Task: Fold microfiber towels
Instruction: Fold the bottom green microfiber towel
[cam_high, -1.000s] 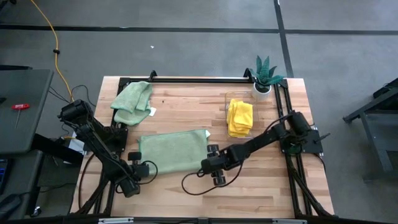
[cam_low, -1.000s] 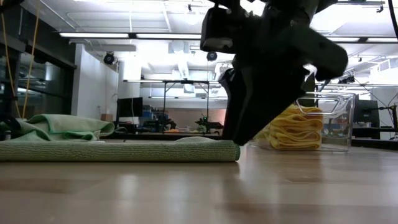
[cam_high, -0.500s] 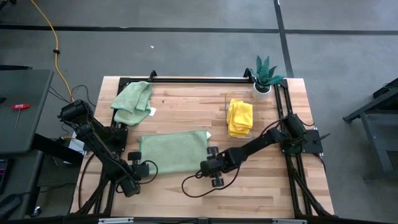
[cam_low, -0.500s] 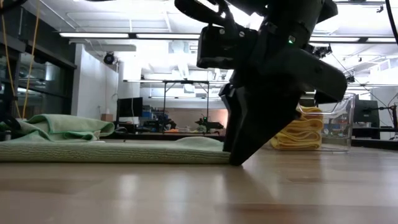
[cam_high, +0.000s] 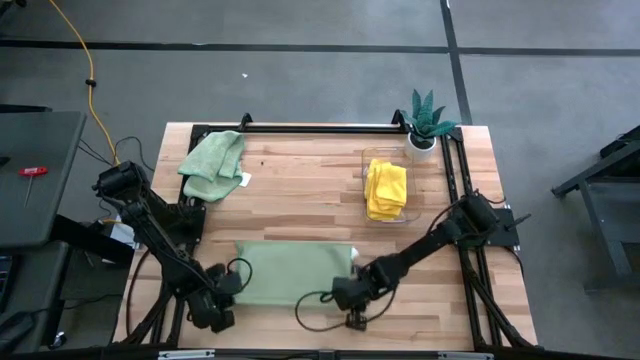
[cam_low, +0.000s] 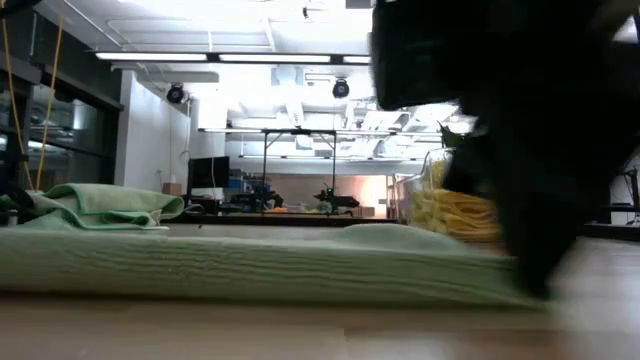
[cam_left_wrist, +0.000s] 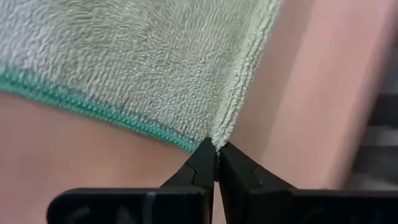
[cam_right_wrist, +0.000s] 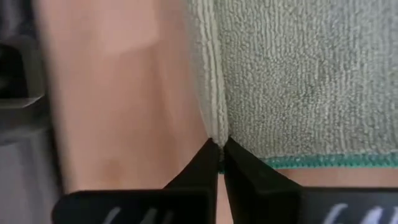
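Observation:
The pale green towel's corner will be put down by my right gripper along the teal hem, about halfway toward the white tag (cam_high: 349, 279).
A pale green microfiber towel (cam_high: 295, 272) lies flat as a folded rectangle near the table's front edge; it also shows in the low view (cam_low: 250, 265). My left gripper (cam_high: 228, 293) is shut on its near left corner. My right gripper (cam_high: 347, 292) is shut on its near right corner. A second green towel (cam_high: 212, 165) lies crumpled at the far left. Yellow towels (cam_high: 386, 188) sit stacked in a clear bin at the far right. My left gripper pinches the towel's near left corner (cam_left_wrist: 211, 138) between its two fingertips, where the teal-stitched edge meets the thick side edge. The fingers slant steeply down. The towel lies on the table. My right gripper pinches the near right corner (cam_right_wrist: 216, 138) between its fingertips, where the side edge meets the teal hem. It too slants steeply down from above. The cloth beyond the corner lies flat on the wood.
A small potted plant (cam_high: 428, 120) stands at the far right corner beside the clear bin (cam_high: 385, 160). A black frame rail (cam_high: 320, 128) runs along the far edge. Bare wood lies between the flat towel and the far objects.
Both grippers have moved toward the table's near edge, the right one farther. The flat green towel has slid along the table with them, toward the near edge and a little to the right, and it stays flat.

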